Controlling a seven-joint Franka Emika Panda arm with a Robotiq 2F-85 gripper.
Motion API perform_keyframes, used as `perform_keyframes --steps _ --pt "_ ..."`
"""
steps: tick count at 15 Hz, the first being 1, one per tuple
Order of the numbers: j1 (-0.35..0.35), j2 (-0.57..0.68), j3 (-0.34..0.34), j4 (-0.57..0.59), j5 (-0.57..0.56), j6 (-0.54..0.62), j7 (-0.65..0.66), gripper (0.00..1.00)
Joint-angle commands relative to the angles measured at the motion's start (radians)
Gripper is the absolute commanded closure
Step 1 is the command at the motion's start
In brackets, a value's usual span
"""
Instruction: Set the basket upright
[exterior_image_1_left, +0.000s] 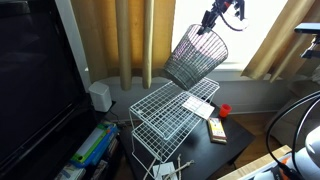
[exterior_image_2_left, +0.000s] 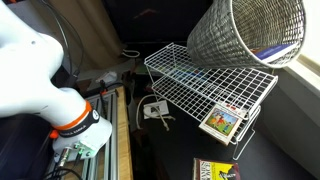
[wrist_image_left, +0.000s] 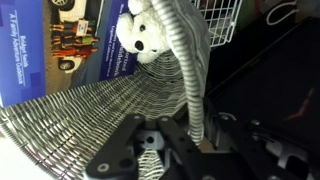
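Note:
My gripper should release the basket, which hangs tilted above the rack now, so it stands upright on the white wire rack's far corner (exterior_image_1_left: 196, 90) by the window.
The basket (exterior_image_1_left: 194, 57) is a grey woven wastebasket. It hangs tilted in the air above the white wire rack (exterior_image_1_left: 168, 110), with its open end up and towards the window. My gripper (exterior_image_1_left: 208, 25) is shut on the basket's rim at the top. In the wrist view my fingers (wrist_image_left: 194, 128) pinch the solid rim (wrist_image_left: 188, 60), and the woven wall (wrist_image_left: 85, 110) spreads to the left. In an exterior view the basket (exterior_image_2_left: 245, 40) fills the top right over the rack (exterior_image_2_left: 205, 85), and the gripper is out of frame.
A colourful box (exterior_image_2_left: 222, 122) lies on the rack's edge. A red object (exterior_image_1_left: 225, 110) and a card box (exterior_image_1_left: 217, 129) lie on the dark table. A white stuffed toy (wrist_image_left: 145, 35) and a blue book (wrist_image_left: 55, 50) lie in the basket. A TV (exterior_image_1_left: 35, 80) stands nearby.

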Motion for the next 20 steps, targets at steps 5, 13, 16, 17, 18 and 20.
perform_keyframes --steps 5,13,16,17,18,20 --pt "0.038 -0.096 0.025 -0.05 -0.157 0.053 0.045 0.97" --pt "0.085 -0.16 0.059 -0.131 -0.293 0.21 0.091 0.97" --pt "0.097 -0.183 0.064 -0.149 -0.321 0.218 0.108 0.97" --pt "0.1 -0.19 0.066 -0.155 -0.333 0.222 0.116 0.97" --pt "0.103 -0.195 0.067 -0.16 -0.343 0.221 0.12 0.97" --pt "0.109 -0.208 0.072 -0.176 -0.368 0.233 0.143 0.97"
